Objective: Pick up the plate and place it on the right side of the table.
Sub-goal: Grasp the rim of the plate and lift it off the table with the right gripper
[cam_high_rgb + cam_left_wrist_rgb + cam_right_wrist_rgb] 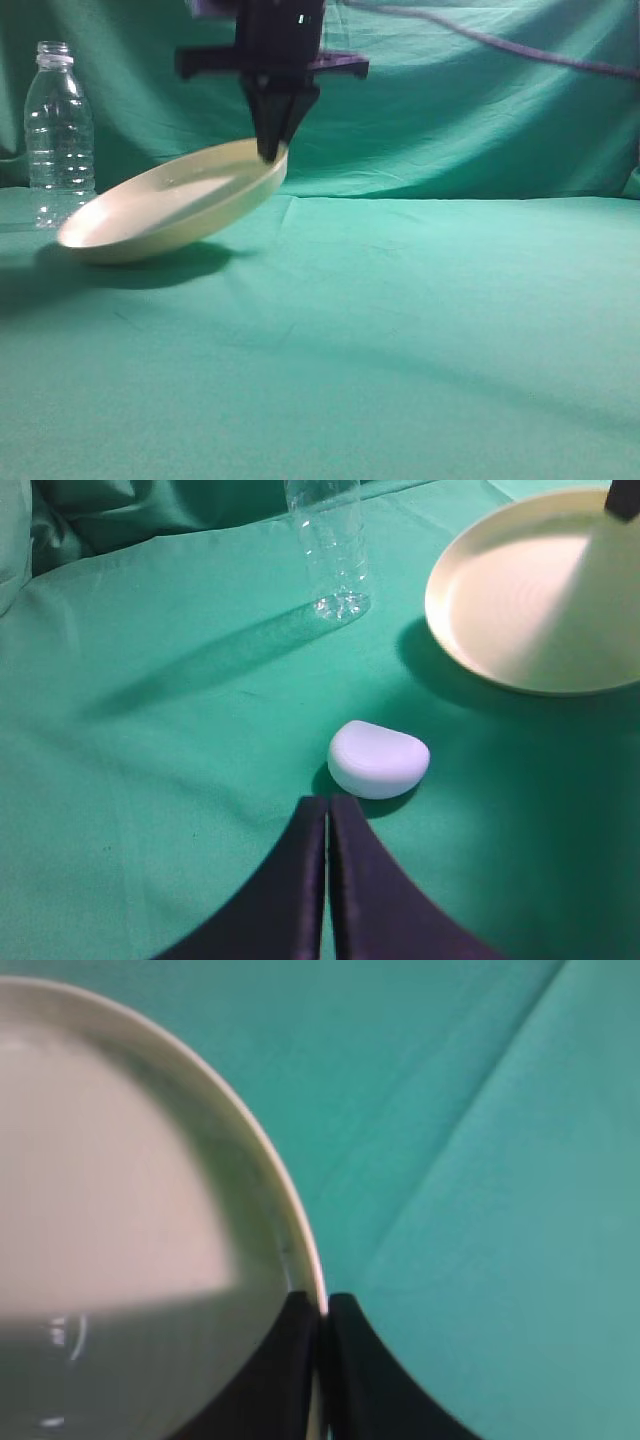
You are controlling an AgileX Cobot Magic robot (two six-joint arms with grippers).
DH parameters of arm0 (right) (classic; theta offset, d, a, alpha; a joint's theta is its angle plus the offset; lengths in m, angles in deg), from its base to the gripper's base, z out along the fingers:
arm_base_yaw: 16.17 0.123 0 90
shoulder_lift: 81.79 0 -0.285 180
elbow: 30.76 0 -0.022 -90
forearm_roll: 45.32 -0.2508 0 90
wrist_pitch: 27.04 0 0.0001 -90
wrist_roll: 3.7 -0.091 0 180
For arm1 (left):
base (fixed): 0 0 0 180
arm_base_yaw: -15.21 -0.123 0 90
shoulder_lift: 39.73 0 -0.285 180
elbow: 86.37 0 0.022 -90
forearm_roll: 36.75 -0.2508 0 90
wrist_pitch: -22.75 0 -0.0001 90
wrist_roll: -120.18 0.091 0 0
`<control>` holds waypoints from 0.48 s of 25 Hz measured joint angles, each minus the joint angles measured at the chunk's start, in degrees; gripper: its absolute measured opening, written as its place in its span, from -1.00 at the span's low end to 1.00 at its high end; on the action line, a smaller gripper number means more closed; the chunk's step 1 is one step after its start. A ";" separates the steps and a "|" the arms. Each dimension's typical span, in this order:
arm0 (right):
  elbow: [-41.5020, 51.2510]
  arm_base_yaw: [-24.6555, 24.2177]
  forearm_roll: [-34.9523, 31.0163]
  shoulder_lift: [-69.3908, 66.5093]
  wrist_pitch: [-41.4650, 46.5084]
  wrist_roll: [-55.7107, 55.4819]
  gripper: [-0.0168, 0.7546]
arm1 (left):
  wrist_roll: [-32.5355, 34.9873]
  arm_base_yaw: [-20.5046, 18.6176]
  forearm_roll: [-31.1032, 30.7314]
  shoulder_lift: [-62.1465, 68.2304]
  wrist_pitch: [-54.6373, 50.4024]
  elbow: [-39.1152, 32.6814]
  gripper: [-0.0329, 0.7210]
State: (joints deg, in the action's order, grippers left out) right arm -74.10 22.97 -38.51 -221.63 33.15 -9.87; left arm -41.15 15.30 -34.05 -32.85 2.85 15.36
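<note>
The robot's right gripper should release the plate on the table's end (604, 244) that is farthest from the bottle, close to the green backdrop.
The cream-yellow plate (170, 205) is tilted, its right rim lifted and its left edge low near the teal table (420, 330). My right gripper (272, 152) is shut on the plate's right rim; in the right wrist view the rim (300, 1230) runs between the two black fingers of the gripper (322, 1302). The plate also shows in the left wrist view (530, 590) at the upper right. My left gripper (328, 802) is shut and empty, low over the cloth, apart from the plate.
A clear plastic bottle (58, 130) stands upright at the far left behind the plate; it also shows in the left wrist view (330, 550). A small white rounded object (378, 759) lies on the cloth just ahead of my left gripper. Green cloth backdrop behind.
</note>
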 joint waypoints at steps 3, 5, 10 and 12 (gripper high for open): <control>0.00 -0.52 0.73 4.21 2.75 1.01 -0.96 | 0.00 0.00 0.00 0.00 0.00 0.00 -0.91; 0.00 -1.55 1.08 7.68 4.78 1.82 -0.96 | 0.00 0.00 0.00 0.00 0.00 0.00 -0.91; 1.71 -7.74 2.32 16.50 7.41 2.63 -0.96 | 0.00 0.00 0.00 0.00 0.00 0.00 -0.91; 5.32 -11.72 2.61 21.19 7.65 2.63 -0.96 | 0.00 0.00 0.00 0.00 0.00 0.00 -0.91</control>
State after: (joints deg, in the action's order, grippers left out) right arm -68.78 11.24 -35.89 -200.44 40.80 -7.23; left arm -41.15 15.30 -34.05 -32.85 2.85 15.36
